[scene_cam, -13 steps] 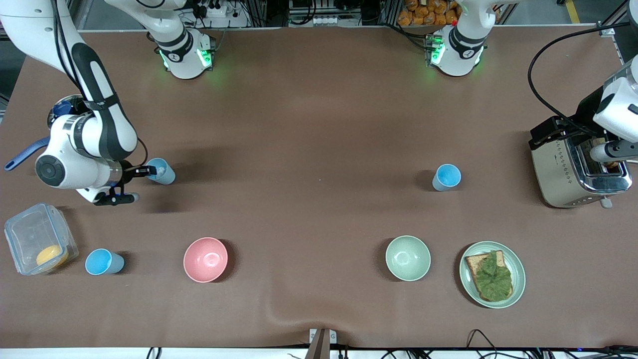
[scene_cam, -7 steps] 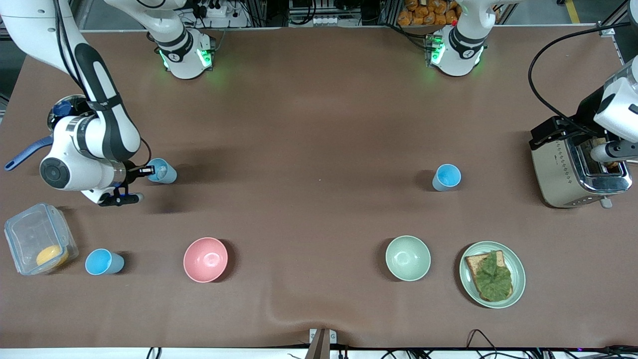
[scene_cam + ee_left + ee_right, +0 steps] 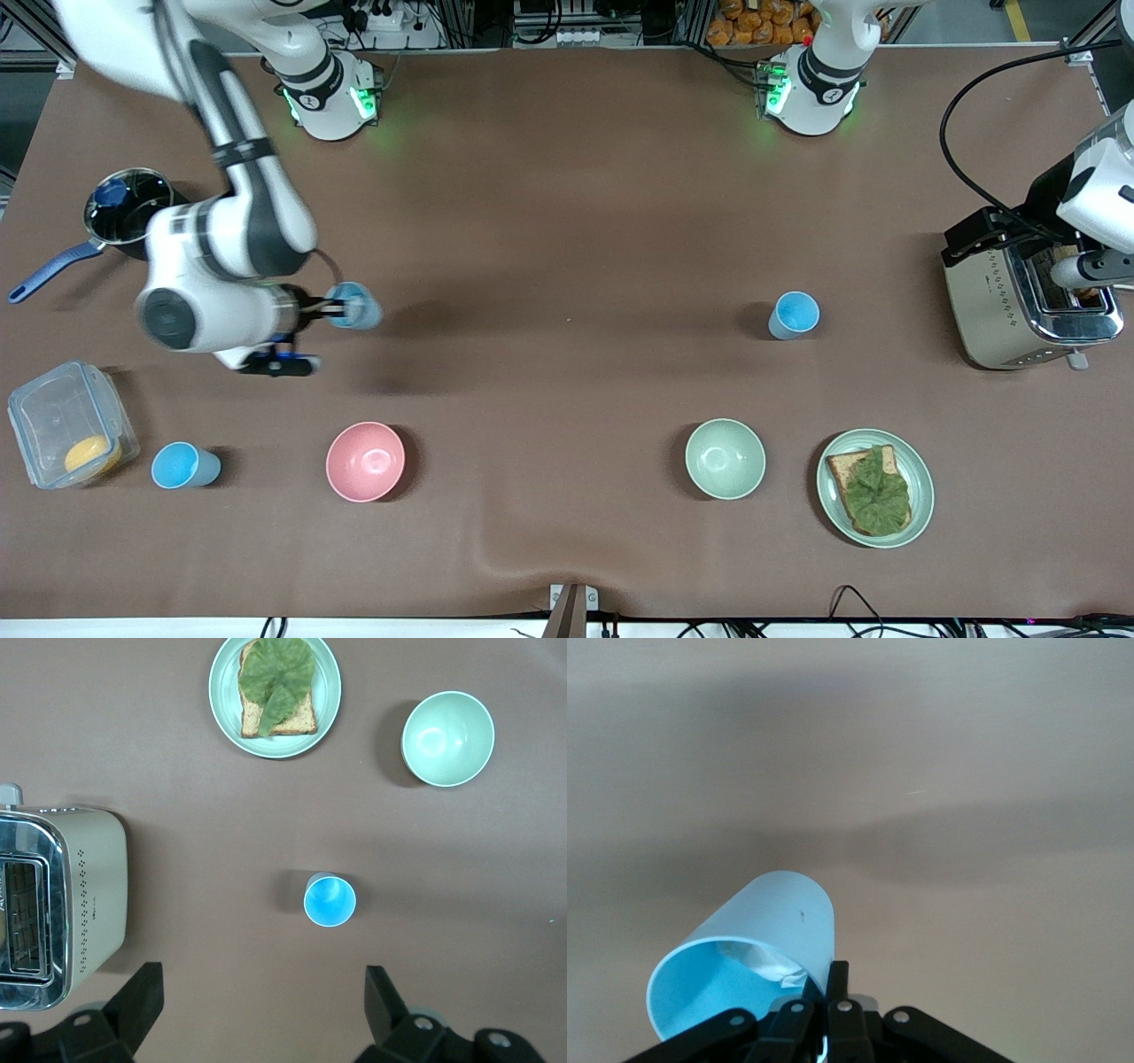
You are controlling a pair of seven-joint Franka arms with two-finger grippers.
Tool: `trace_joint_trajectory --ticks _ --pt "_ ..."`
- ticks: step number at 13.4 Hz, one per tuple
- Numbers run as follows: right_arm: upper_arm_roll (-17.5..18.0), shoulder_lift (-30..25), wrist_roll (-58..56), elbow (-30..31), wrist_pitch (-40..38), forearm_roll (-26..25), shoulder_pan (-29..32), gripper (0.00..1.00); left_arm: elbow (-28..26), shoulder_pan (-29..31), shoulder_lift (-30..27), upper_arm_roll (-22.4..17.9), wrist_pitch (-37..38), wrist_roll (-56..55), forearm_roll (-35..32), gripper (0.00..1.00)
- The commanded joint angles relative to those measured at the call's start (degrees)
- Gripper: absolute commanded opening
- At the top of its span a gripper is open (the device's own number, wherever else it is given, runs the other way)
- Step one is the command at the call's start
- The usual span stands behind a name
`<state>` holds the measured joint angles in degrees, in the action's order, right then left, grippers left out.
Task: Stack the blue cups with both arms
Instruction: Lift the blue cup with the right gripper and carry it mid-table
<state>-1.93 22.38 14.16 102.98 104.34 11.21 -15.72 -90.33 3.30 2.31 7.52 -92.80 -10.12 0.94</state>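
The robot's right gripper needs to set this blue cup down on the table [image 3: 627, 299], short of the blue cup near the toaster.
My right gripper [image 3: 331, 312] is shut on the rim of a blue cup [image 3: 356, 309] and holds it upright, above the table, over a spot farther from the front camera than the pink bowl. In the right wrist view the cup [image 3: 753, 961] has a whitish scrap inside, and the right gripper [image 3: 826, 985] pinches its wall. A second blue cup [image 3: 794, 315] stands upright toward the left arm's end; it also shows in the left wrist view [image 3: 330, 900]. A third blue cup [image 3: 182, 466] stands beside the clear container. My left gripper [image 3: 264, 997] is open and empty, high above the table beside the toaster.
A pink bowl [image 3: 365, 461] and a pale green bowl [image 3: 725, 458] stand near the front. A plate with toast and lettuce [image 3: 874, 487] sits beside the green bowl. A toaster [image 3: 1019, 301], a clear container [image 3: 66, 434] and a small pot [image 3: 124, 217] stand at the table's ends.
My right gripper has lifted the blue cup and carried it toward the table's middle. The left arm and the other cups have not moved.
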Motion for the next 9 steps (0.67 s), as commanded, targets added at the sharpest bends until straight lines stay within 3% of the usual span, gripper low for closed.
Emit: trace_joint_trajectory --ticks 1,5,9 --pt "-0.79 6.86 9.54 -8.81 -0.89 5.99 -8.42 0.00 -0.03 0.30 -0.29 0.21 -0.37 -0.87 0.11 1.00" --pt "-0.79 17.85 23.52 -21.05 6.64 7.51 -20.99 0.00 -0.11 0.30 -0.29 0.21 -0.37 -0.87 0.20 1.00" --pt "-0.70 20.41 29.69 -21.42 18.43 9.01 -29.53 0.00 -0.03 0.30 -0.29 0.21 -0.37 -0.87 0.20 1.00"
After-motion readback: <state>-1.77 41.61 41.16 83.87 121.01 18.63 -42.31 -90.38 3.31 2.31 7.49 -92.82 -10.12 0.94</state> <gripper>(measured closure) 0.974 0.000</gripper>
